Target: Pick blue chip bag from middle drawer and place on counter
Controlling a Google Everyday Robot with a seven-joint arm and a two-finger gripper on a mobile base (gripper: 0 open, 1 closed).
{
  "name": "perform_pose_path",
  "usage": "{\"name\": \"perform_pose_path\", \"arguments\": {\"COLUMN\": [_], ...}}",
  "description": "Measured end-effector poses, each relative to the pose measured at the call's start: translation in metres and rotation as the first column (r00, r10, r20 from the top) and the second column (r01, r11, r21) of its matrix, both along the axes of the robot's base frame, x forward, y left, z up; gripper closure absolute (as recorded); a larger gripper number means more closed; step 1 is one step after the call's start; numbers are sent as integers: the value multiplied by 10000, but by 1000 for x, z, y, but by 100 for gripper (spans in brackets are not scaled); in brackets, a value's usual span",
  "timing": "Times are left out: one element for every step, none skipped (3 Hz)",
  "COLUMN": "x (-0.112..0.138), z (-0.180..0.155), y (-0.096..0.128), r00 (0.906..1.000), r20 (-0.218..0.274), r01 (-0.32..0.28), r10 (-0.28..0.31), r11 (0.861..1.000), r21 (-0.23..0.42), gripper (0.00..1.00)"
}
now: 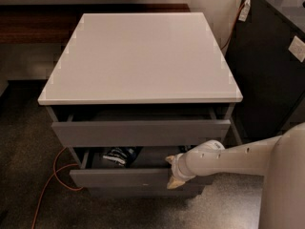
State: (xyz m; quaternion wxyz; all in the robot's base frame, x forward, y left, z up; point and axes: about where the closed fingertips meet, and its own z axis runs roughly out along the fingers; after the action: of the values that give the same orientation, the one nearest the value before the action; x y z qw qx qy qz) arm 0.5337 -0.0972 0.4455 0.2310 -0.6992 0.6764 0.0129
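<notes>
The upper drawer hangs over the blue chip bag, so I will grip the middle drawer's front edge [162, 171] with my gripper and pull it farther out before I pick up the bag.
The blue chip bag [119, 155], dark with white patches, lies in the left part of the middle drawer [119, 178], which is pulled out a little. My gripper [171, 172] is at the right part of that drawer's front edge, well right of the bag and not touching it. My pale arm [233, 159] reaches in from the right. The white counter [143, 56] tops the cabinet above. Most of the drawer's inside is hidden under the upper drawer.
The upper drawer [143, 132] stands slightly open above the middle one. A black cabinet [271, 56] stands close on the right. An orange cable [51, 178] loops on the floor at the lower left. A dark wooden shelf runs along the back wall.
</notes>
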Motion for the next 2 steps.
{"name": "perform_pose_path", "arguments": {"x": [9,15], "z": [-6,-11], "y": [-1,-1], "r00": [10000,10000], "r20": [-16,22], "r01": [-2,-39], "r10": [1,40], "r11": [9999,9997], "r21": [-139,-261], "gripper": [0,0]}}
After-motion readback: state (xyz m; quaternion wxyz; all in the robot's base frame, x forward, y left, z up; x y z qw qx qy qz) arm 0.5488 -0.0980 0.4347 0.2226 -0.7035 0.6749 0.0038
